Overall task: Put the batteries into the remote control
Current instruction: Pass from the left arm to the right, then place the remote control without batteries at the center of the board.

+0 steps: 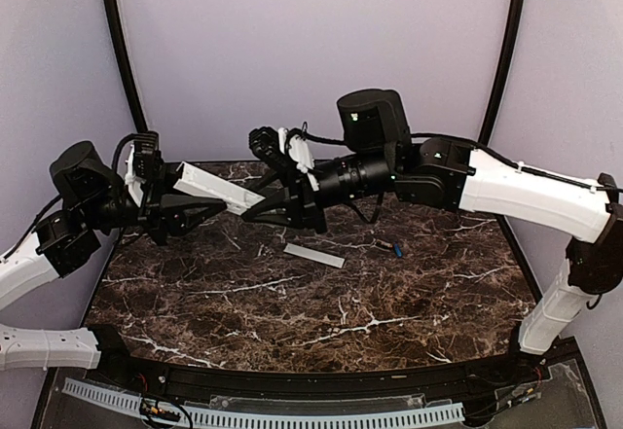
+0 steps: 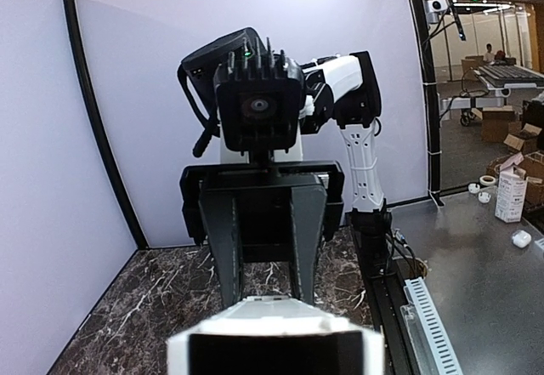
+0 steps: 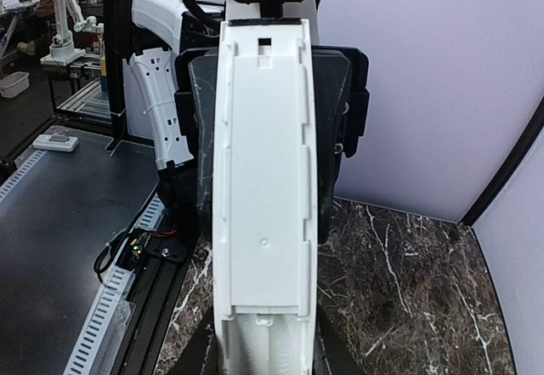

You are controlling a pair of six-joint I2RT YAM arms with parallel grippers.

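Note:
Next, my right gripper lets go of the remote on the marble (image 1: 298,315) between the cover strip and the black bar.
The white remote control (image 1: 219,188) is held in the air between both arms. My left gripper (image 1: 167,194) is shut on its dark end, which fills the bottom of the left wrist view (image 2: 276,345). My right gripper (image 1: 261,203) faces it, and its fingers (image 2: 223,247) press both sides of the other end. The right wrist view shows the remote's back (image 3: 263,179) with its long recess; no battery shows in it. A blue battery (image 1: 397,248) lies on the table at the right.
A thin flat white cover strip (image 1: 313,255) lies on the dark marble table (image 1: 292,312) below the grippers. Purple walls enclose the back and sides. A black rail with a white cable strip (image 1: 263,414) runs along the near edge.

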